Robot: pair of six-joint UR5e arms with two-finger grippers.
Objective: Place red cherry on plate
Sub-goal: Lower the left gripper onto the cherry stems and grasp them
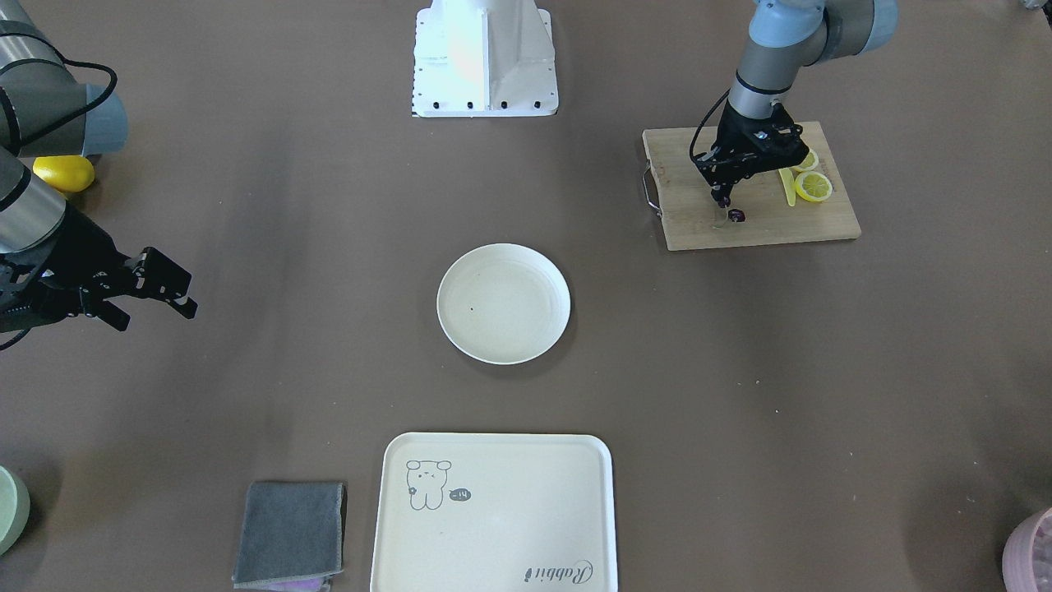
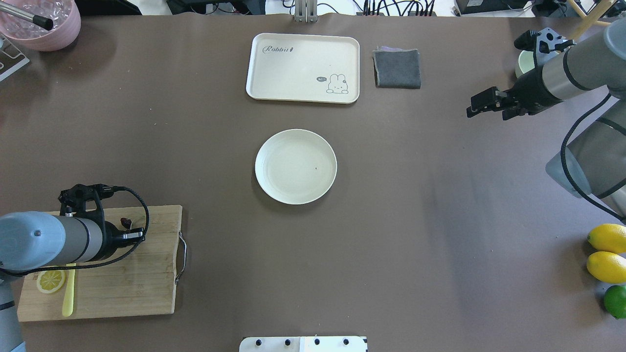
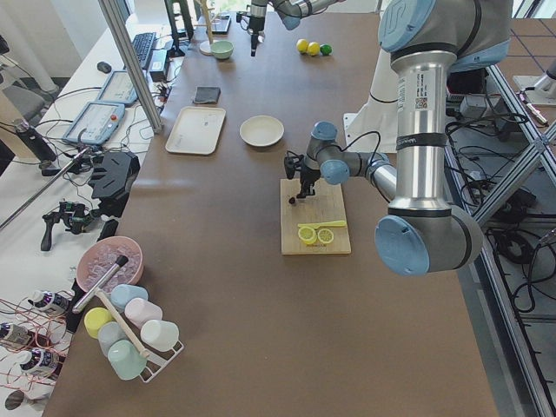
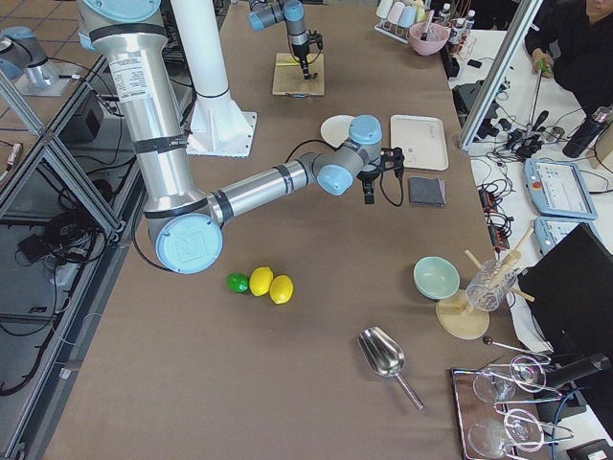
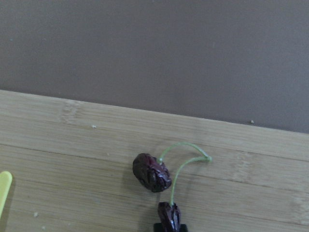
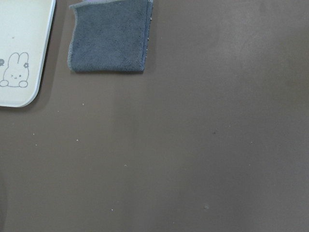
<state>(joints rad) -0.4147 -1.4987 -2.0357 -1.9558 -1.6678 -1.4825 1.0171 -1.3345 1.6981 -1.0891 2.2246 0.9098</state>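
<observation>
The robot's left gripper should release the red cherry in the middle of the round cream plate (image 1: 509,300). The cherry is still on the wooden cutting board.
The red cherry (image 5: 151,172) is a pair of dark maroon fruits on a thin green stem, lying on the wooden cutting board (image 1: 756,226) near its edge toward the table's middle. My left gripper (image 1: 723,200) points straight down at it. In the left wrist view its fingers meet at the bottom edge, closed on the lower fruit of the pair, while the other fruit (image 1: 737,215) rests on the wood. The round cream plate (image 1: 503,304) sits at the table's centre with nothing on it but a dark speck. My right gripper (image 1: 156,312) hovers open over bare table, far from both.
Lemon slices (image 1: 814,187) and a yellow-green stick (image 2: 68,293) lie on the board. A cream tray (image 2: 303,66) and a grey cloth (image 2: 397,68) are beyond the plate. Two lemons (image 2: 606,252) and a lime (image 2: 615,300) sit by the right arm's base.
</observation>
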